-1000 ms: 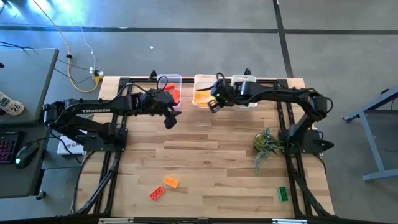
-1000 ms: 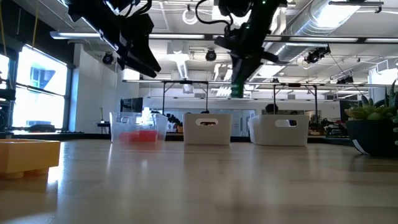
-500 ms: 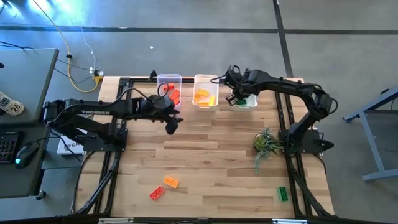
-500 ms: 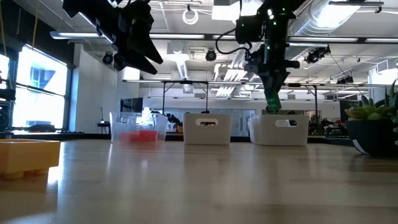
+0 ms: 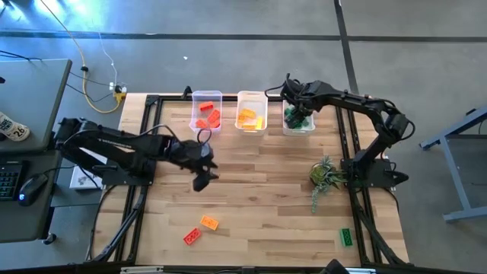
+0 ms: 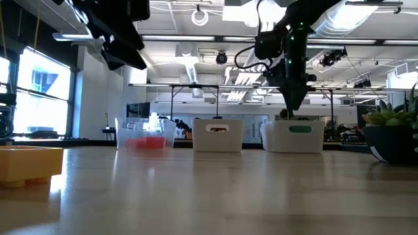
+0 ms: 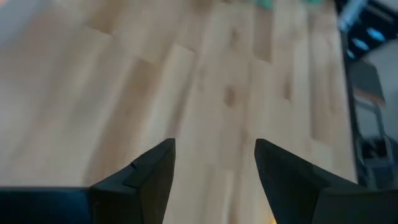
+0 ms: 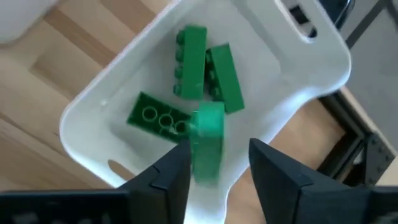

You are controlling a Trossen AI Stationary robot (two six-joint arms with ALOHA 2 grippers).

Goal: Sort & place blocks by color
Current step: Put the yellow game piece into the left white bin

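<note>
The orange block beside the red block near the table's near edge is next for my left gripper, which should go there and grab the orange block's long sides (image 5: pixel 208 221).
My right gripper (image 5: pixel 294 113) hangs open over the white bin (image 5: pixel 298 128) at the table's far edge that holds green blocks (image 8: pixel 191 61). In the right wrist view another green block (image 8: pixel 208 140) shows blurred between its fingers (image 8: pixel 219 148), above the three lying on the bin floor. My left gripper (image 5: pixel 202 181) is open over bare wood left of the table's middle, and its wrist view (image 7: pixel 214 163) shows mostly planks. An orange block (image 5: pixel 209 223), a red block (image 5: pixel 192 237) and a green block (image 5: pixel 345 237) lie flat near the near edge. My right gripper points down into the green bin with the blurred green block close beside one finger (image 8: pixel 177 171) and apart from the other. I cannot tell whether that finger touches it.
A bin with red blocks (image 5: pixel 206 114) and a bin with orange blocks (image 5: pixel 250 116) stand left of the green bin along the far edge. A small green plant (image 5: pixel 326 176) sits by the right arm's base. The low view shows an orange block (image 6: pixel 25 163) close to the camera.
My right gripper has carried a green block from above the orange bin toward the table's right, to above the green bin, and lowered toward it. My left gripper has moved from beside the red bin toward the near edge, out over bare wood.
</note>
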